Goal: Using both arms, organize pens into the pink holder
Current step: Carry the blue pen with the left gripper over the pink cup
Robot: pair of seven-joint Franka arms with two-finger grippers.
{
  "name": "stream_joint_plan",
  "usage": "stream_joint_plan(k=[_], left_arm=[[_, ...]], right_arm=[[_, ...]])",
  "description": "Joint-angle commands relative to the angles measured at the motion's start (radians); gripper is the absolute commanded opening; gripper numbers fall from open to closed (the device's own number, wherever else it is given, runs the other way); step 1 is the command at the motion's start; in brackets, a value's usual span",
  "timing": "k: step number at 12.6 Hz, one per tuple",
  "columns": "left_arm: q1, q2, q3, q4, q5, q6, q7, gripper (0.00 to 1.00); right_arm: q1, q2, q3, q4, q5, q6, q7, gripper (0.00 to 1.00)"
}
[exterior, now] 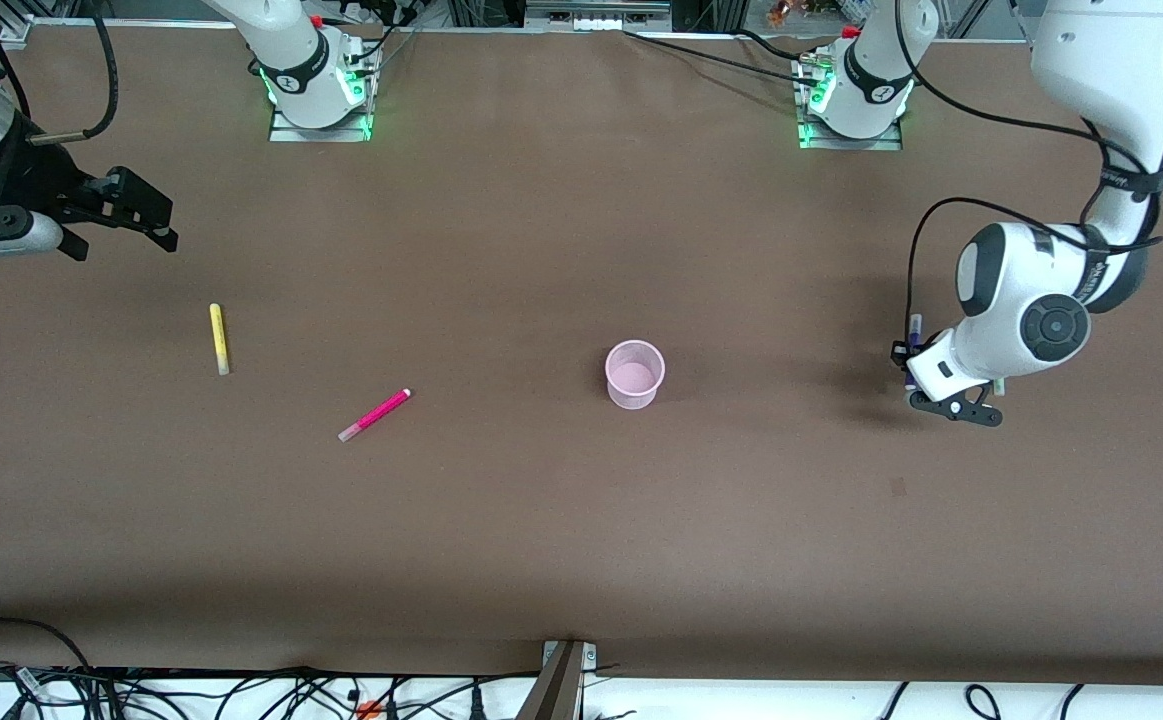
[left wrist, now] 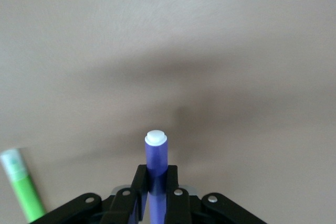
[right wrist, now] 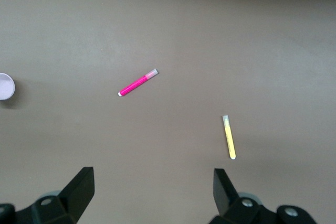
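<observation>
My left gripper is going to release the purple pen inside the empty pink holder (exterior: 630, 378), which is standing upright in the middle of the table.
The pink holder (exterior: 634, 373) stands upright mid-table and shows in the right wrist view (right wrist: 5, 86). The yellow pen (exterior: 219, 338) (right wrist: 229, 137) and the magenta pen (exterior: 374, 414) (right wrist: 137, 83) lie on the table toward the right arm's end. My left gripper (exterior: 907, 360) (left wrist: 156, 174) is shut on the purple pen (exterior: 915, 322) (left wrist: 156, 153), low over the table at the left arm's end. The green pen (left wrist: 23, 190) lies on the table beside it, hidden under the arm in the front view. My right gripper (exterior: 173, 227) (right wrist: 155, 182) is open and empty, high over the right arm's end.
The brown table (exterior: 581, 540) holds only the pens and the holder. Both arm bases (exterior: 316, 85) (exterior: 851, 95) stand along the table's edge farthest from the front camera. Cables (exterior: 241, 690) lie along the nearest edge.
</observation>
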Motion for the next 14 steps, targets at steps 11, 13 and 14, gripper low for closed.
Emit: stream_joint_plan(k=[11, 13, 14], left_arm=[[-0.042, 0.114, -0.195, 0.447, -0.819, -0.211, 0.493, 0.0], [-0.091, 0.145, -0.2, 0.452, -0.899, -0.128, 0.642, 0.0], [-0.129, 0.184, -0.203, 0.455, -0.914, -0.062, 0.748, 0.0]], right_arm=[[-0.002, 0.016, -0.007, 0.013, 0.015, 0.006, -0.014, 1.0], [-0.002, 0.014, -0.007, 0.013, 0.015, 0.003, -0.014, 1.0], [-0.002, 0.014, -0.007, 0.013, 0.015, 0.003, -0.014, 1.0]])
